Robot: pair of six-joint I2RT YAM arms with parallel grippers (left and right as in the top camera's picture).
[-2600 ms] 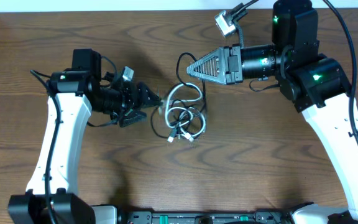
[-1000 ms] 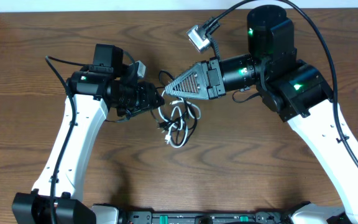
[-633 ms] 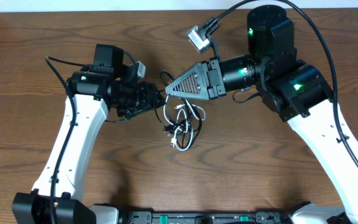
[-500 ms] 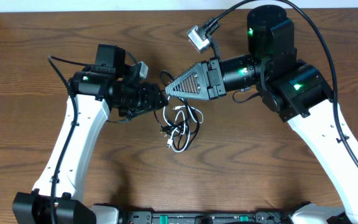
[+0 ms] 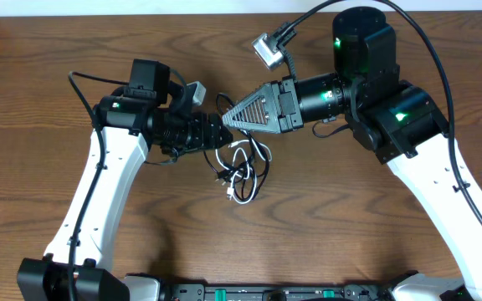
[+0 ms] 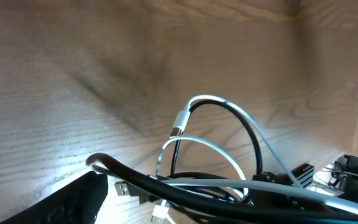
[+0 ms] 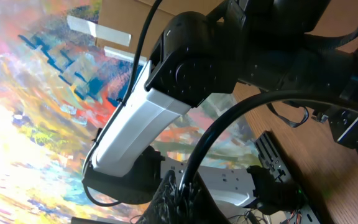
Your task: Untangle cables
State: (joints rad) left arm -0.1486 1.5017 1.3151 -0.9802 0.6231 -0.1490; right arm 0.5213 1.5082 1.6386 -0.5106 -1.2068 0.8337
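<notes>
The thick black cable and the white cable lie together across my left gripper's spread fingers, so I need to grab the white cable alone (image 6: 272,189) and pull it free.
A tangle of black, white and grey cables (image 5: 243,170) hangs from my right gripper above the wooden table (image 5: 350,226). My right gripper (image 5: 227,124) is shut on a black cable (image 7: 241,112), which arcs up out of its fingertips (image 7: 182,186); its short loop (image 5: 222,102) shows above the tip. My left gripper (image 5: 216,135) sits tip to tip with the right one at the tangle's top edge. In the left wrist view the thick black cable (image 6: 185,190) and white loops (image 6: 229,118) cross between its spread fingers, one finger (image 6: 73,199) at the lower left. USB plugs (image 6: 124,188) lie beneath.
The left arm's wrist camera cable (image 5: 82,84) loops out at the left. The right arm's camera (image 5: 266,52) and its cable stick out above the right gripper. The table's far edge meets a white wall (image 5: 141,7).
The left arm has shifted right and the right arm left since the oldest frame. In the last second my left gripper has slid right up to the right gripper's tip; the tangle has shifted slightly. The right arm has held still in that last second.
</notes>
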